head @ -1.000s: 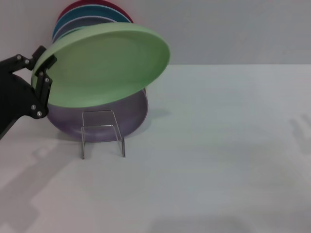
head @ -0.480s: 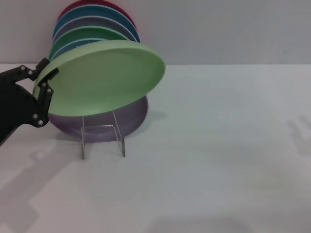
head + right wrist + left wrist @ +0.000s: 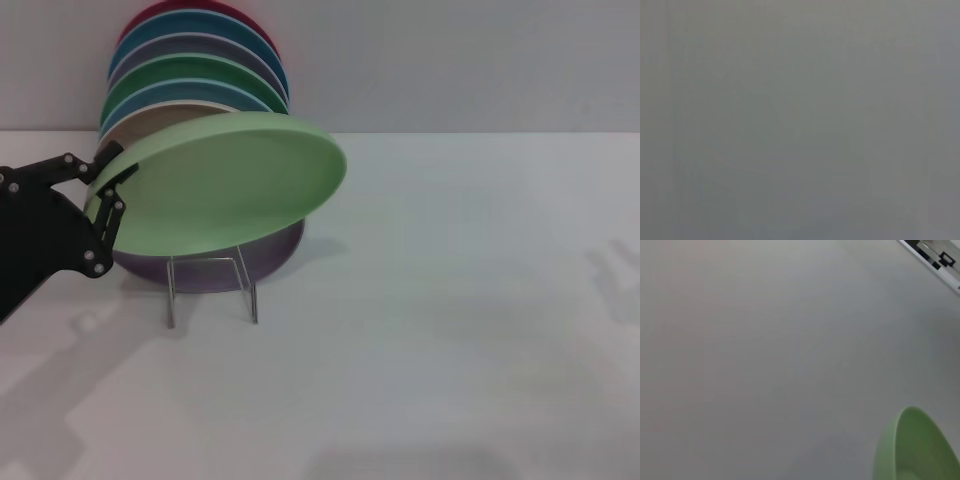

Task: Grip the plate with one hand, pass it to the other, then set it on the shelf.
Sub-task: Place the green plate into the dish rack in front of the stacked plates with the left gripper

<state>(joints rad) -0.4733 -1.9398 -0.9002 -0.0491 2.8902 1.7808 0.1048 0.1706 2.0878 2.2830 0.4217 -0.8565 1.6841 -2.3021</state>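
Next, my left gripper releases the light mint-green plate so that it is upright in the front slot of the rack, before the lilac plate [image 3: 196, 240].
My left gripper [image 3: 108, 185] is shut on the left rim of the light mint-green plate [image 3: 225, 180]. It holds the plate tilted just above the front of the wire plate rack [image 3: 210, 285]. The plate's hollow side faces me and it covers most of the lilac plate [image 3: 215, 268] standing at the rack's front. The plate's edge also shows in the left wrist view [image 3: 920, 450]. My right gripper is out of view; the right wrist view shows only plain grey.
Behind the held plate a row of upright plates stands in the rack: tan [image 3: 150, 118], dark green [image 3: 175, 72], blue [image 3: 215, 32] and red [image 3: 190, 8]. The white table [image 3: 450, 330] stretches to the right and front. A grey wall stands behind.
My left gripper has lowered the mint-green plate, keeping it nearly upright, down toward the rack. More of the plates standing behind it show now.
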